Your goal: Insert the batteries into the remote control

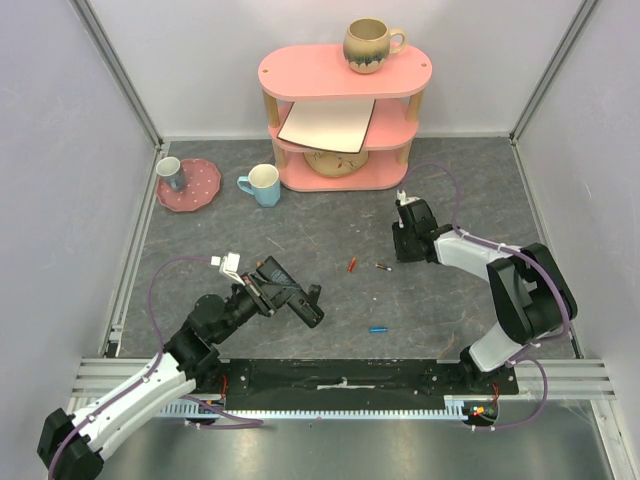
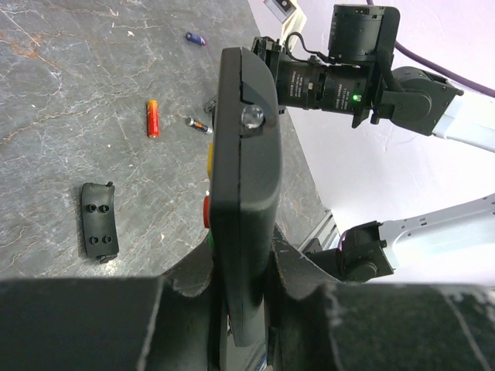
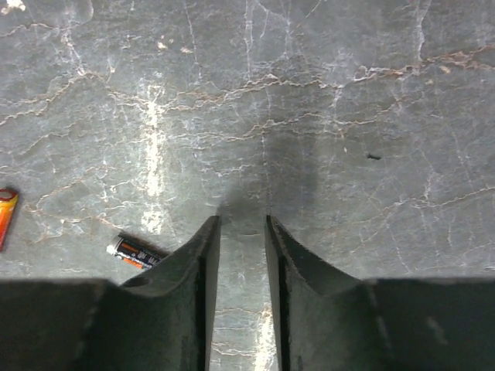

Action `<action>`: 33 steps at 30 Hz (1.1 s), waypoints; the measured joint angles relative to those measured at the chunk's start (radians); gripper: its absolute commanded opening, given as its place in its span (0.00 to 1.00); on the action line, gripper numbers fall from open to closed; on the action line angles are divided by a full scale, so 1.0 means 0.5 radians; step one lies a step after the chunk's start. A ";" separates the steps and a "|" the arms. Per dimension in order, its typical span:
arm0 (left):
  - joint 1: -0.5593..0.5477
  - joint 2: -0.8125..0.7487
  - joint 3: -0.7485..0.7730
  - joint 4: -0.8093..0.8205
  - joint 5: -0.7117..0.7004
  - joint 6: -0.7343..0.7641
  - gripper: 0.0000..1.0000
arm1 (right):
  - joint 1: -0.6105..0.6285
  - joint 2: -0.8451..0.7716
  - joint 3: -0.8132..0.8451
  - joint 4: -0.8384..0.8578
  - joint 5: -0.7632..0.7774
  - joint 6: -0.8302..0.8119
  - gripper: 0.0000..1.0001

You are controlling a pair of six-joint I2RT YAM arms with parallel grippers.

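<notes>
The right gripper's fingers are narrow and empty beside the black-and-orange battery, so the robot should open that gripper wider, move it over the battery and grasp both its ends (image 3: 116, 246).
My left gripper (image 1: 262, 285) (image 2: 244, 255) is shut on the near end of the remote control (image 1: 298, 297) (image 2: 244, 154), a slim black bar held edge-on above the table. A red-orange battery (image 1: 351, 265) (image 2: 152, 117) (image 3: 6, 212) lies mid-table, and a small black-and-orange battery (image 1: 383, 267) (image 2: 198, 124) (image 3: 135, 251) lies just right of it. A blue battery (image 1: 378, 328) (image 2: 196, 37) rests nearer the front. My right gripper (image 1: 402, 252) (image 3: 242, 220) hovers low over bare table beside the black-and-orange battery, its jaws narrowly apart with nothing between them.
A black battery cover (image 2: 100, 220) lies flat on the table near the remote. At the back stand a pink shelf (image 1: 345, 110) with a mug (image 1: 370, 45) on top, a pale blue mug (image 1: 262, 185), and a pink plate (image 1: 200, 190) holding a cup.
</notes>
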 measured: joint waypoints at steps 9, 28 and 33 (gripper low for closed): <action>0.000 -0.031 0.000 -0.001 0.000 0.000 0.02 | 0.006 -0.103 -0.011 -0.091 0.122 0.142 0.72; 0.000 -0.257 -0.001 -0.141 -0.007 0.000 0.02 | 0.000 -0.407 0.060 0.120 0.442 0.362 0.69; 0.000 -0.285 -0.001 -0.195 -0.018 0.000 0.02 | 0.000 -0.562 0.025 0.197 0.459 0.361 0.69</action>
